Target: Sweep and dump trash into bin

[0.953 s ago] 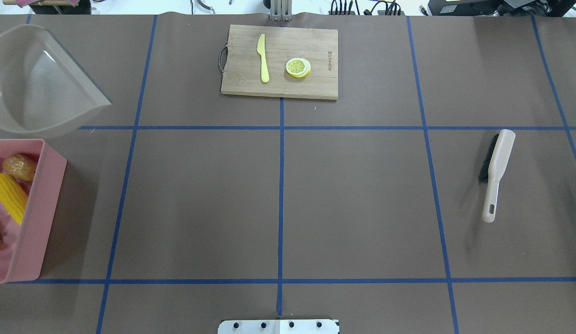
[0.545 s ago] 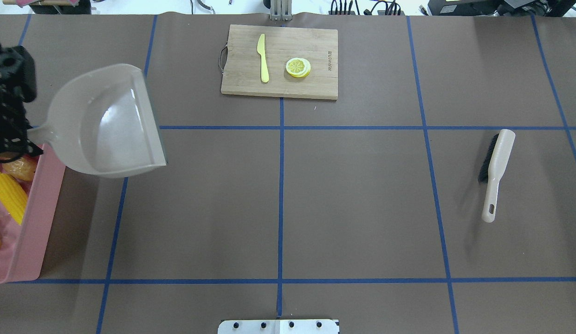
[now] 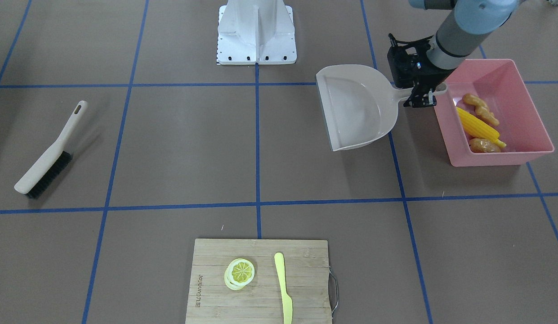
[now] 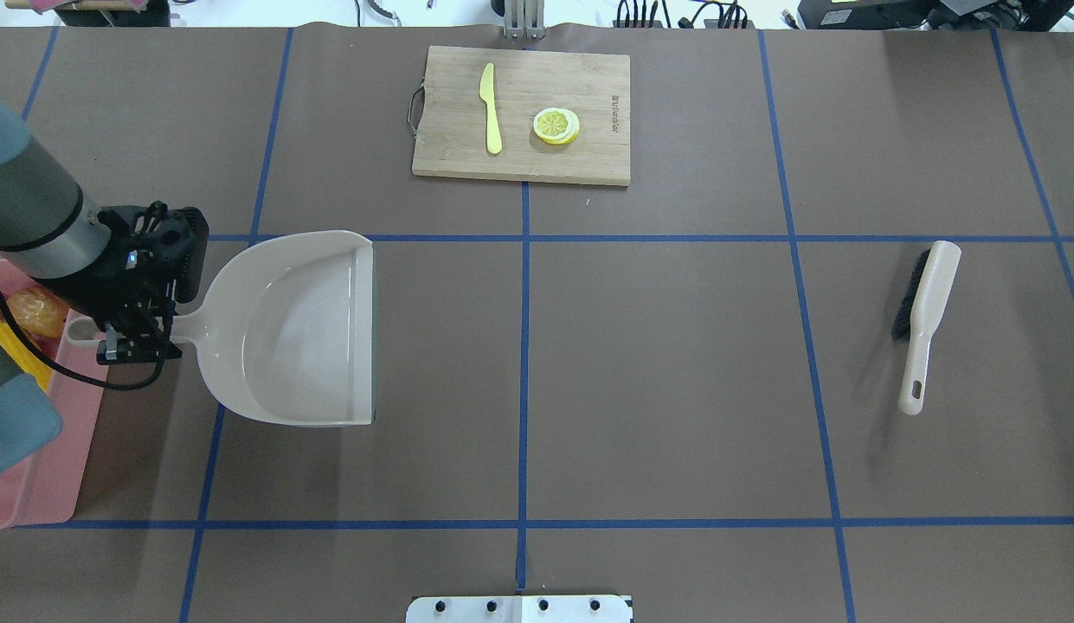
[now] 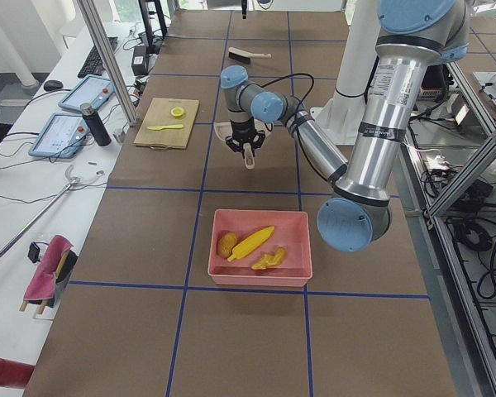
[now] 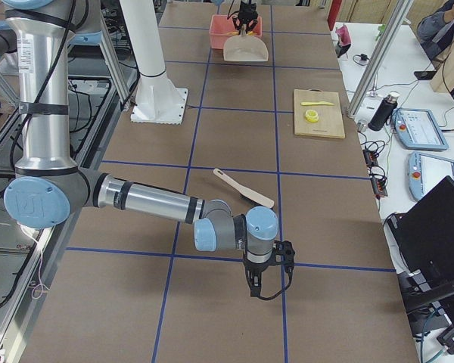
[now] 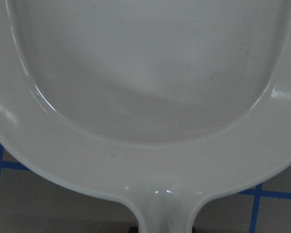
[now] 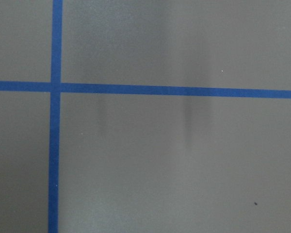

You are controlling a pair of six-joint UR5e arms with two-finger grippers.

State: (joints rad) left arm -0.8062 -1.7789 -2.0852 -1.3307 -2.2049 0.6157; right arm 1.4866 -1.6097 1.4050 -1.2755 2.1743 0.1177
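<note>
Next, my left gripper lets go of the dustpan beside the blue tape line below the white stand [image 3: 308, 119], with its open edge facing away from the pink bin.
My left gripper [image 4: 135, 332] is shut on the handle of the empty beige-grey dustpan [image 4: 294, 329], which is held level in the air, well above the table just right of the pink bin [image 4: 56, 450]. In the front view the gripper [image 3: 420, 96] sits between the dustpan [image 3: 355, 105] and the bin [image 3: 499, 157]. The bin holds the yellow corn cob [image 3: 477, 124], the tan ginger root [image 3: 480, 108] and the brown potato [image 3: 481, 145]. My right gripper [image 6: 266, 274] shows only in the right exterior view, low over the table; it is open.
A beige brush [image 4: 922, 320] with black bristles lies on the table's right side. A wooden cutting board [image 4: 588, 160] at the far middle carries a pale-yellow knife [image 4: 490, 108] and a lemon slice [image 4: 556, 125]. Blue tape lines cross the brown paper.
My left gripper has carried the dustpan from its tilted pose beyond the bin to the right and towards the robot, levelling and lowering it beside the bin. The brush has not moved.
</note>
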